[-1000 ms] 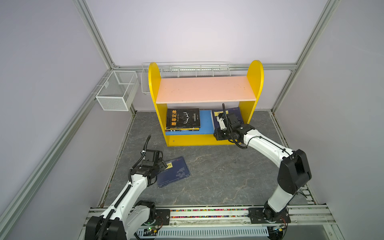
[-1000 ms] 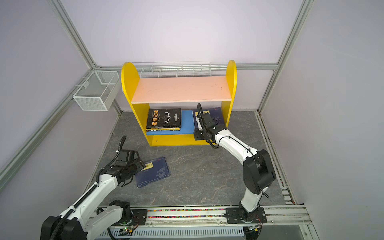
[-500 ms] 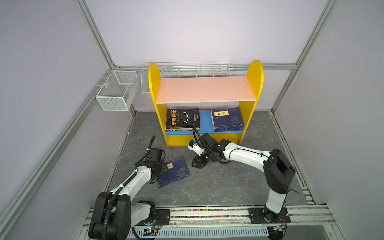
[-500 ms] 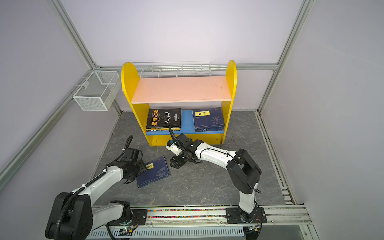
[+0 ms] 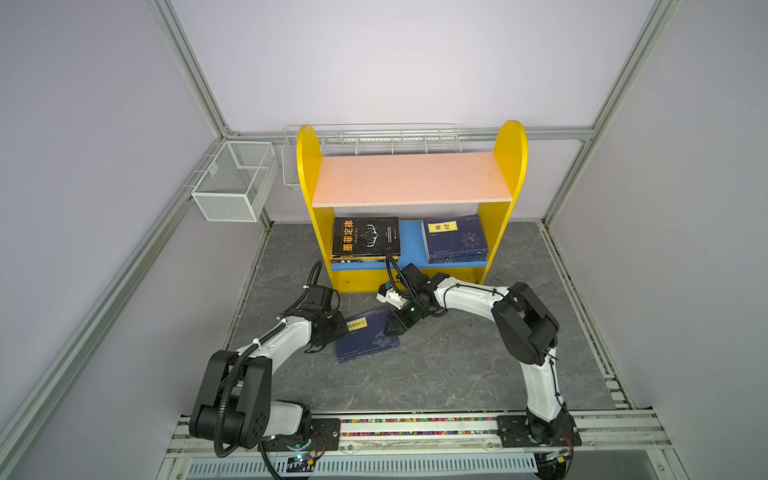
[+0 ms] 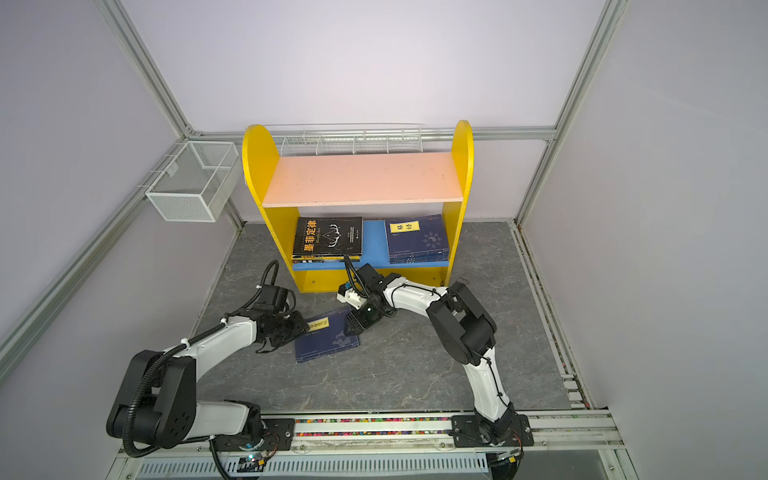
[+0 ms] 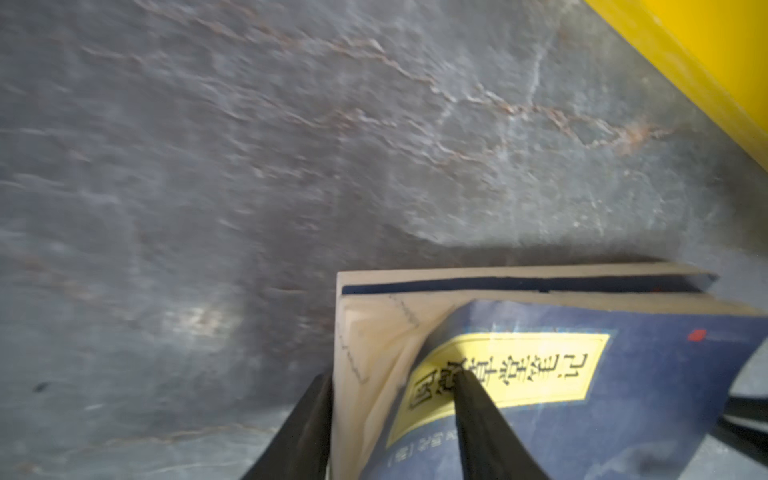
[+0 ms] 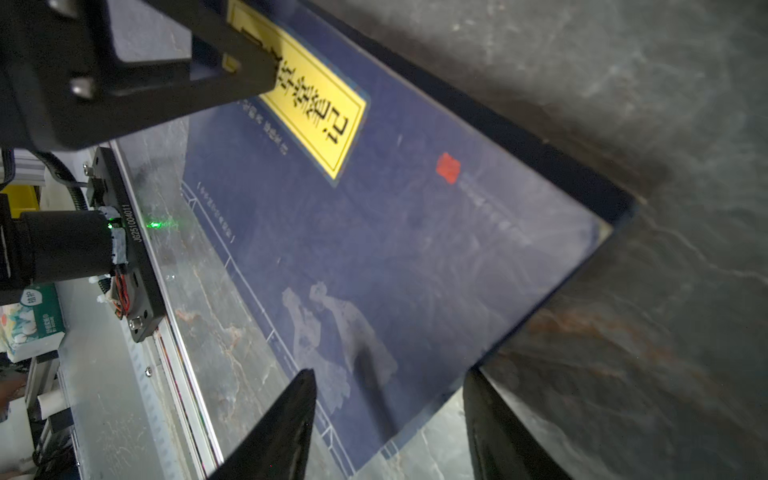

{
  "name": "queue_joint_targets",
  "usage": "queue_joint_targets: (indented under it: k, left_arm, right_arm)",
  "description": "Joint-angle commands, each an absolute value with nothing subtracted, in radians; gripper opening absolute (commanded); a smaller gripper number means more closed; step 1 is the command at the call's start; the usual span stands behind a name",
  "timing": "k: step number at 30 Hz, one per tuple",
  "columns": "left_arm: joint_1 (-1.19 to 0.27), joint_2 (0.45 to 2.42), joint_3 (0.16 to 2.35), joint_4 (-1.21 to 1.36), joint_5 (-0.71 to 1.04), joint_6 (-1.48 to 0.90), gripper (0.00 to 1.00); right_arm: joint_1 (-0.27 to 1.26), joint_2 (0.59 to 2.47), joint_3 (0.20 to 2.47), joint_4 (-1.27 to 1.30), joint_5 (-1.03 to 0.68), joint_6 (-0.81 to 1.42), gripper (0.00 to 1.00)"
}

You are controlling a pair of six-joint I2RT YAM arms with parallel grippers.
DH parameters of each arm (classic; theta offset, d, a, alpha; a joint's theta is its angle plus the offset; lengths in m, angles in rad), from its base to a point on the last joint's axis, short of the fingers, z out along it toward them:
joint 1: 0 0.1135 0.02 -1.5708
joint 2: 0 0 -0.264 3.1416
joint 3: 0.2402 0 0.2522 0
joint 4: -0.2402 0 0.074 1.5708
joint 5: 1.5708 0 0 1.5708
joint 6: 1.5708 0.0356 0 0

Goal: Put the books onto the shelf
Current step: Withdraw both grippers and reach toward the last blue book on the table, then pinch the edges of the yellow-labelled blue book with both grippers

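The navy blue book's cover buckles under the left gripper's finger, so the robot's left gripper will open and pinch the page edge (image 7: 361, 360) and cover together before it lifts.
A navy blue book (image 5: 368, 340) (image 6: 328, 343) with a yellow title label lies flat on the grey floor in front of the shelf (image 5: 411, 178) (image 6: 361, 178). My left gripper (image 5: 340, 328) (image 7: 392, 374) is open around its left corner. One finger (image 7: 473, 399) presses on the label and the other lies against the page edge, and the cover is buckled there. My right gripper (image 5: 392, 328) (image 8: 390, 395) hangs open over the book's opposite corner, touching nothing. On the blue lower board lie a black-topped stack (image 5: 365, 237) and a navy stack (image 5: 455, 241).
A white wire-mesh basket (image 5: 232, 187) hangs on the left wall. A long wire rack (image 5: 374, 139) runs behind the shelf. The arms' base rail (image 5: 415, 428) crosses the front edge. The pink upper board (image 6: 361, 178) is bare.
My right arm drew back from the lower board, leaving a navy book there, and came down to the floor book's right corner. My left gripper slid onto the book's left corner, still open.
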State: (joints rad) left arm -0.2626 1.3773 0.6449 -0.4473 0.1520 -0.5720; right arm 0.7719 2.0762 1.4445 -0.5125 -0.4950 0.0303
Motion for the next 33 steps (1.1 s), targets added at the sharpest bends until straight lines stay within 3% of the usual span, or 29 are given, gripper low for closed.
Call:
queue_joint_targets:
  k: [1, 7, 13, 21, 27, 33]
  left_arm:
    - [-0.306, 1.416, 0.652, -0.534, 0.193, -0.537, 0.43]
    - [-0.32, 1.427, 0.687, -0.544, 0.226, -0.524, 0.43]
    - [-0.341, 1.412, 0.719, -0.558, 0.238, -0.514, 0.46]
    - [-0.342, 1.353, 0.72, -0.615, 0.166, -0.53, 0.62]
    - [-0.346, 1.276, 0.692, -0.592, 0.229, -0.52, 0.6]
    - [-0.345, 1.331, 0.699, -0.596, 0.248, -0.522, 0.55]
  right_arm:
    - [0.773, 2.07, 1.43, -0.496, -0.536, 0.027, 0.59]
    - [0.772, 2.031, 1.403, -0.488, -0.495, 0.041, 0.58]
    - [0.77, 1.94, 1.346, -0.472, -0.338, 0.075, 0.58]
    - [0.769, 1.888, 1.275, -0.475, -0.295, 0.078, 0.59]
    - [0.77, 1.867, 1.251, -0.481, -0.294, 0.072, 0.59]
    - [0.77, 1.875, 1.249, -0.466, -0.308, 0.072, 0.59]
